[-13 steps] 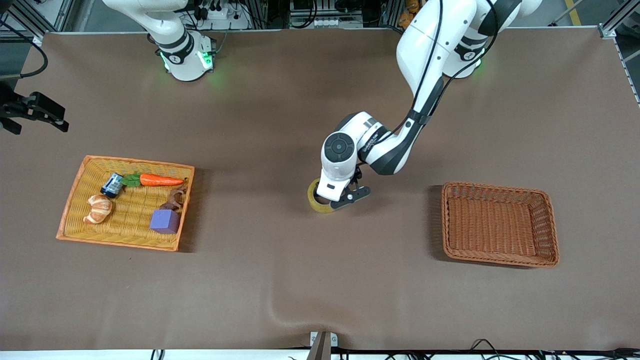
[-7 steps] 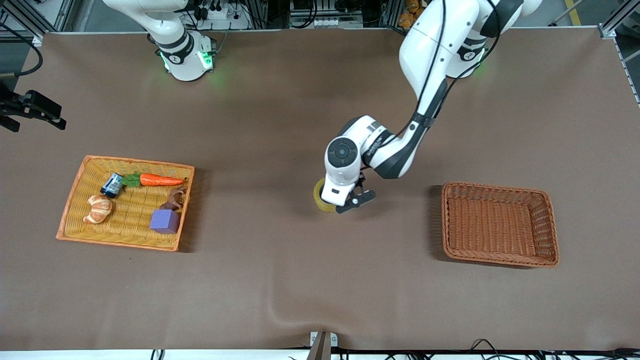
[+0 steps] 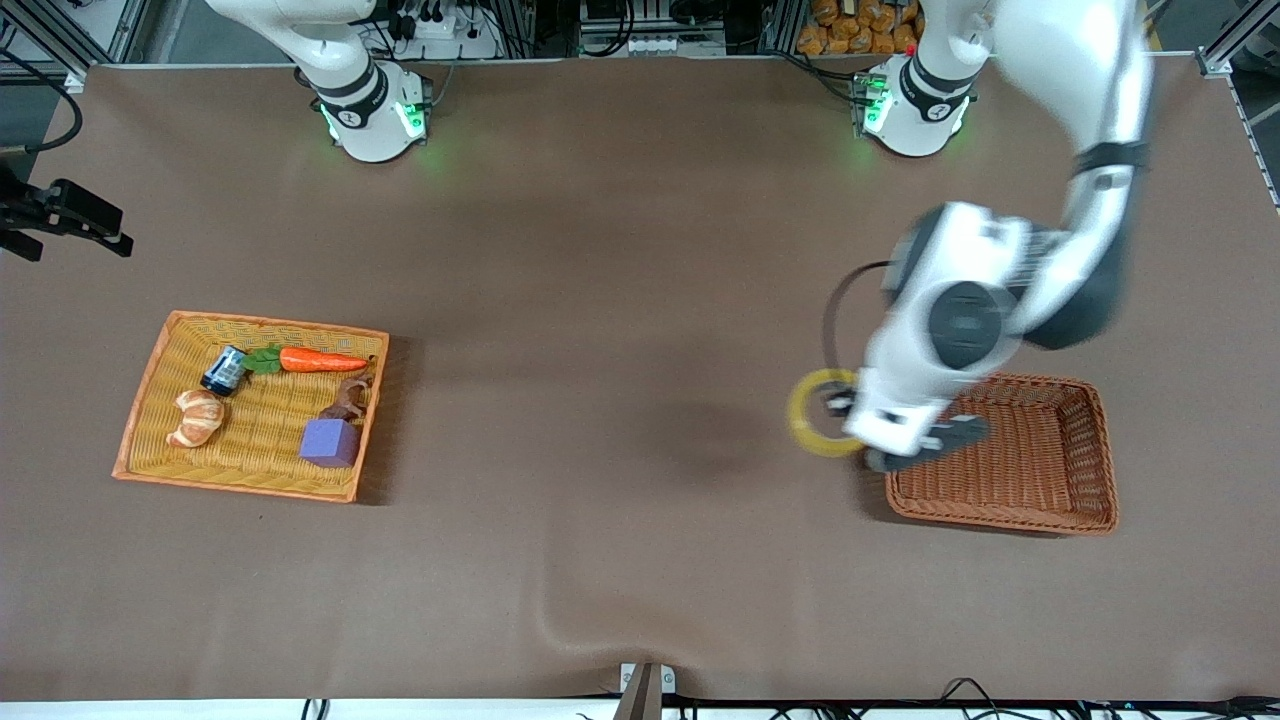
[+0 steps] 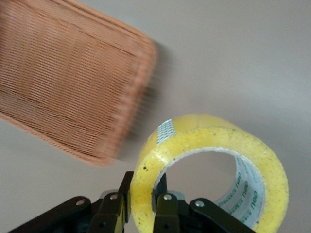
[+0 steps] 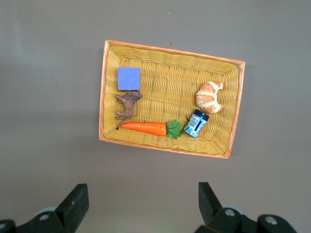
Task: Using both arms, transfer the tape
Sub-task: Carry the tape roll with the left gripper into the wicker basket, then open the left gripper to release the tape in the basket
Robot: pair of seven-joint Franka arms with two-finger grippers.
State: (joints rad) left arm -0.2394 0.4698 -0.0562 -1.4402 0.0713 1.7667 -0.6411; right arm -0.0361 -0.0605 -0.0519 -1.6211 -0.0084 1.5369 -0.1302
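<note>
The tape, now hanging just off the basket's rim, will be released by my left gripper on the middle of the brown basket's woven bottom [image 3: 999, 434] [image 4: 43, 64].
The tape [image 3: 812, 412], a yellowish ring with a grey core, hangs in the air just off the rim of the brown basket [image 3: 1000, 517], on the basket's side toward the right arm's end. My left gripper [image 3: 840, 412] is shut on the tape's wall. In the left wrist view one finger sits inside the tape [image 4: 209, 141] and one outside, with my left gripper [image 4: 144, 200] clamping the wall. My right gripper [image 5: 141, 199] is open and holds nothing. It shows as a black shape [image 3: 62, 215] over the table's edge at the right arm's end, where the arm waits.
The brown basket [image 4: 141, 82] holds nothing. A yellow basket [image 3: 250, 322] toward the right arm's end holds a carrot [image 3: 322, 360], a croissant toy [image 3: 196, 417], a purple block [image 3: 330, 442], a small jar [image 3: 224, 370] and a brown figure [image 3: 348, 398]. The yellow basket [image 5: 170, 48] also shows in the right wrist view.
The left gripper shut on the tape at mid-table, lifted it and swung it to the brown basket's rim. The right arm drew slightly away.
</note>
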